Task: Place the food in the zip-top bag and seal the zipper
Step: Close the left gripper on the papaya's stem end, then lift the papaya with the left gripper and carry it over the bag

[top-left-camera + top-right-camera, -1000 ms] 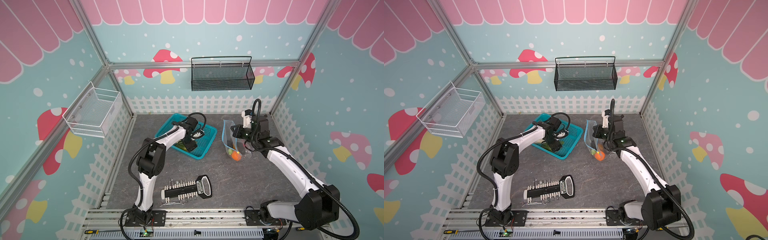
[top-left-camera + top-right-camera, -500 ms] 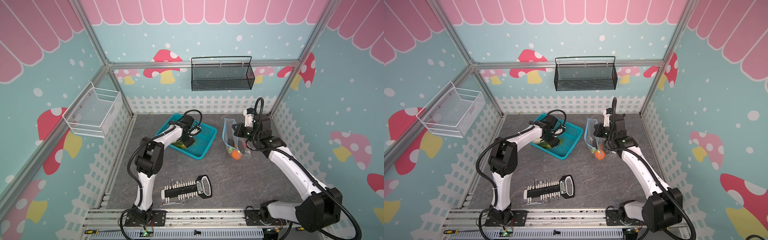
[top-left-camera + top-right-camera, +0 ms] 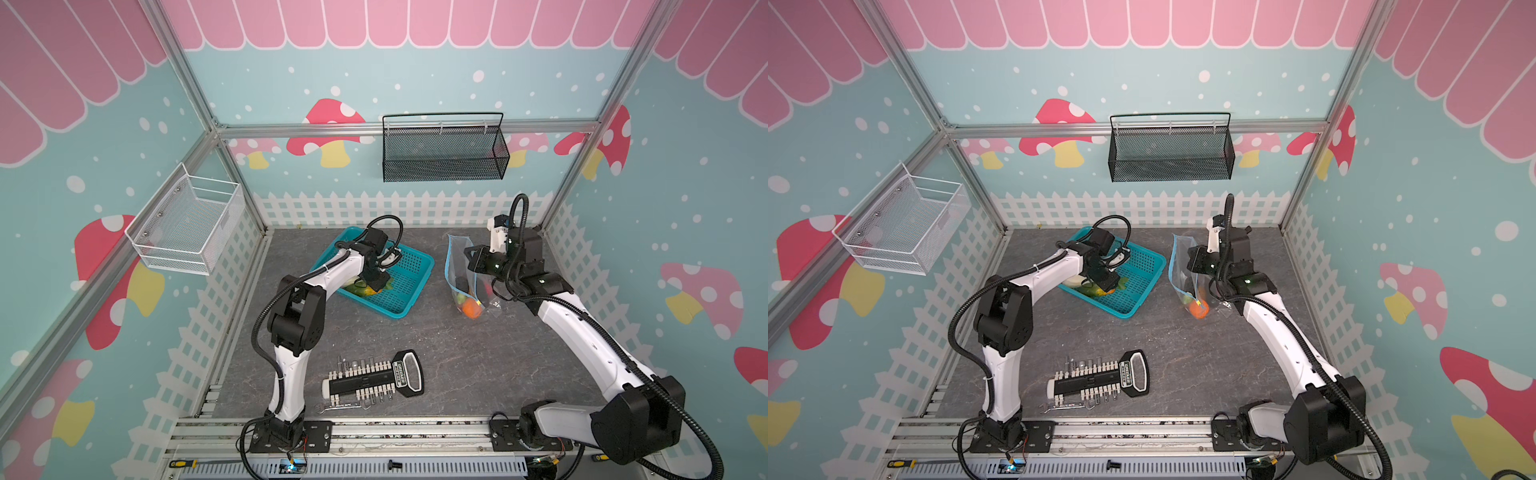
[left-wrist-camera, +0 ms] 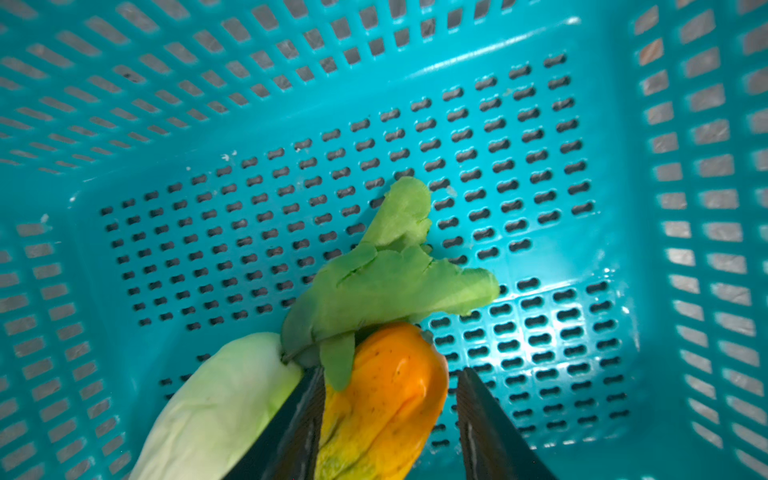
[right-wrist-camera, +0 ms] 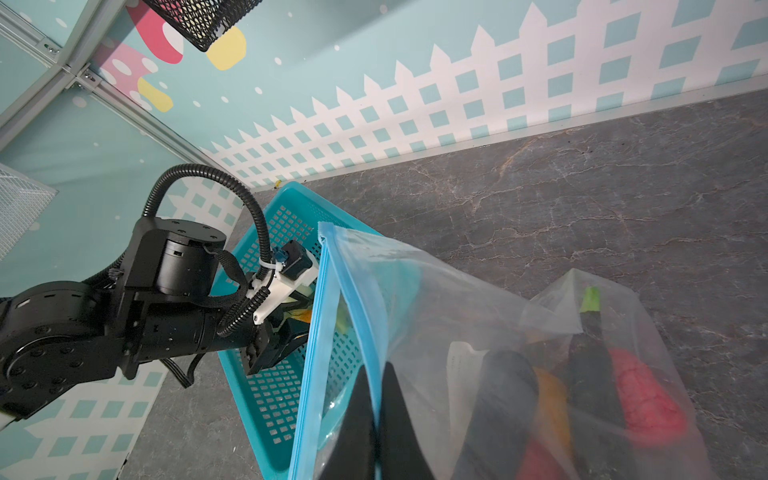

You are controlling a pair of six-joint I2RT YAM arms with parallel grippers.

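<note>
The toy papaya [image 4: 358,438] slants with its orange stem end by my left gripper's fingers, so my left gripper should grab that end before it lifts the papaya into the bag.
My left gripper [image 4: 390,374] is down inside the teal basket [image 4: 498,124], open around an orange-yellow toy papaya [image 4: 386,407]. One finger touches the papaya and a gap shows at the other. A white-green cabbage [image 4: 220,407] and a green leaf piece [image 4: 386,282] lie against it. My right gripper [image 5: 376,370] is shut on the mouth edge of the zip-top bag [image 5: 478,311], holding it upright to the right of the basket in both top views [image 3: 459,270] [image 3: 1183,270]. The blue zipper [image 5: 320,291] stands apart. Food inside includes red [image 5: 640,395], dark purple [image 5: 594,353] and orange [image 3: 471,309] pieces.
A black-and-white tool bit set [image 3: 374,378] and a small wrench [image 3: 338,408] lie near the table's front. A black wire basket [image 3: 442,153] hangs on the back wall and a white one [image 3: 187,228] on the left wall.
My left gripper's jaws have narrowed around the papaya and its wrist has shifted slightly in the basket. The right gripper and the bag have risen slightly.
</note>
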